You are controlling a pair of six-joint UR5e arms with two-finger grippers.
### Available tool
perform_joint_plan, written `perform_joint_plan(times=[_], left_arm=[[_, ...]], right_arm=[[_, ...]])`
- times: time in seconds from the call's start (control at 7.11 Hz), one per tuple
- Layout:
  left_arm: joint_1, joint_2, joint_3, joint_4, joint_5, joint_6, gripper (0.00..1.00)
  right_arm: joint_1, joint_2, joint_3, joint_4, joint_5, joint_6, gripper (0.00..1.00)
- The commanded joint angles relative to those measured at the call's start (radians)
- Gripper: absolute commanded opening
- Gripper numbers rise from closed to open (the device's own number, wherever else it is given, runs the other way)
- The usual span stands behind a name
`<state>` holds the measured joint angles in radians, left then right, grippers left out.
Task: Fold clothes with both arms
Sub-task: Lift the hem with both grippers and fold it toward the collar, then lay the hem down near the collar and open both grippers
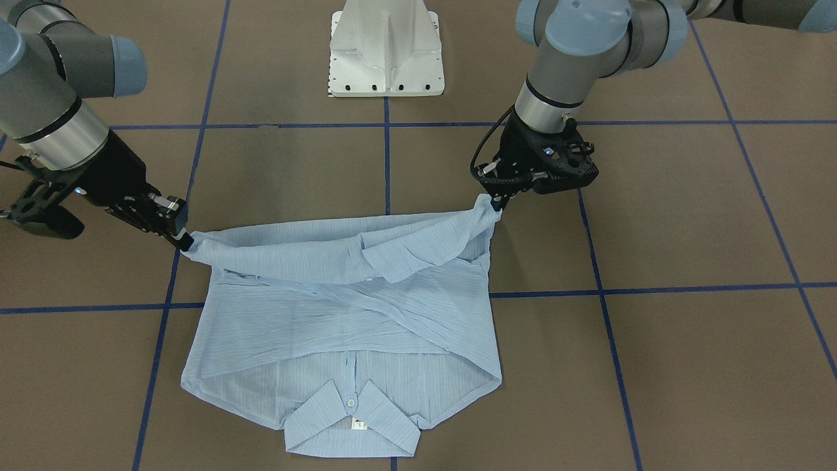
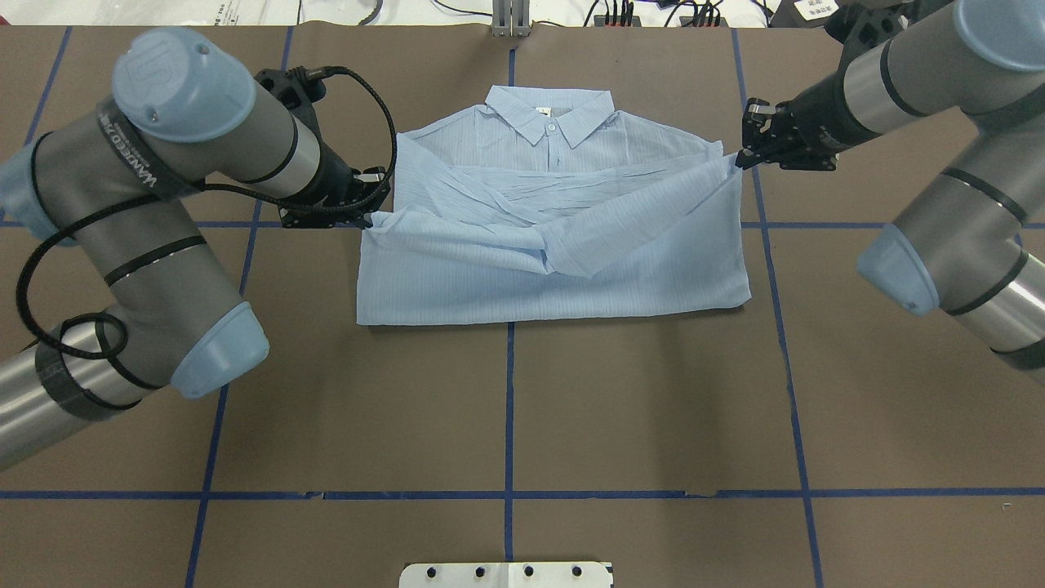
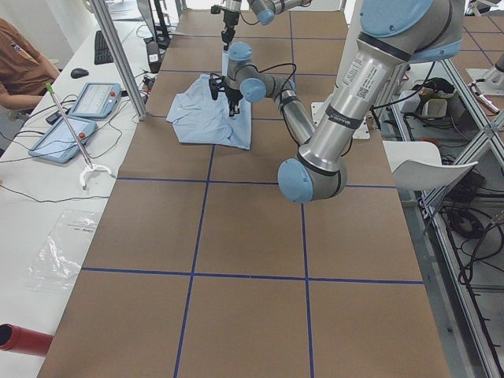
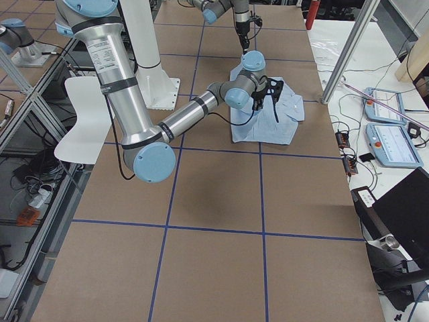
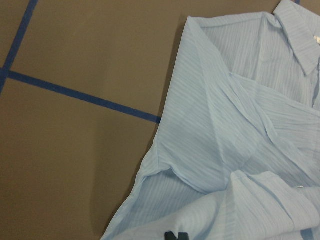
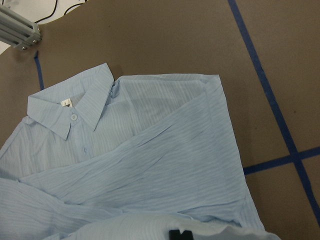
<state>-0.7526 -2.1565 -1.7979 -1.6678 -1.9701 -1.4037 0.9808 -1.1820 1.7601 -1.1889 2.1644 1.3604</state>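
Note:
The shirt's hem corner, now held well above the table, will be let go by my left gripper on the shirt's outer shoulder corner (image 1: 497, 385) (image 5: 192, 23), just out from the collar.
The light blue striped shirt (image 2: 571, 269) lies on the brown table with its collar (image 2: 549, 114) at the far side and both sleeves crossed over the chest. Its lower part is doubled up over the body. My left gripper (image 2: 371, 216) is shut on one corner of the hem at the shirt's left edge, held well above the table. At the opposite edge my right gripper (image 2: 739, 158) is shut on the other corner. From the front, the left gripper (image 1: 498, 201) and right gripper (image 1: 185, 243) hold the hem of the shirt (image 1: 340, 314) stretched between them. Both wrist views look down on cloth (image 5: 225, 140) (image 6: 150, 165).
Blue tape lines (image 2: 509, 408) divide the table into squares. The white pedestal base (image 1: 387, 52) stands at the robot's side. Tablets (image 3: 75, 118) and a seated person's sleeve (image 3: 20, 59) are at the white desk along the table's long side. A white chair (image 3: 429, 161) stands behind the robot.

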Motion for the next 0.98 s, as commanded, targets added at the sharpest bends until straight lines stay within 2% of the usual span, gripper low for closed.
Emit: perform_joint_plan(times=[0.0, 0.42, 0.7, 0.84], left_arm=[[-0.057, -0.054, 0.134, -0.09, -0.001, 0.044, 0.0], [-0.106, -0.202, 0.508, -0.342, 0.0, 0.045, 0.0], [-0.116, -0.209, 0.65, -0.464, 0.01, 0.052, 0.0], [-0.116, -0.209, 0.663, -0.471, 0.01, 0.052, 0.0]], right_arm=[[0.03, 0.068, -0.103, 0.002, 0.002, -0.026, 0.0], [0.041, 0.105, -0.198, 0.005, 0.002, -0.089, 0.0], [0.035, 0.189, -0.32, 0.005, -0.003, -0.11, 0.0], [0.033, 0.208, -0.365, 0.006, -0.005, -0.113, 0.0]])
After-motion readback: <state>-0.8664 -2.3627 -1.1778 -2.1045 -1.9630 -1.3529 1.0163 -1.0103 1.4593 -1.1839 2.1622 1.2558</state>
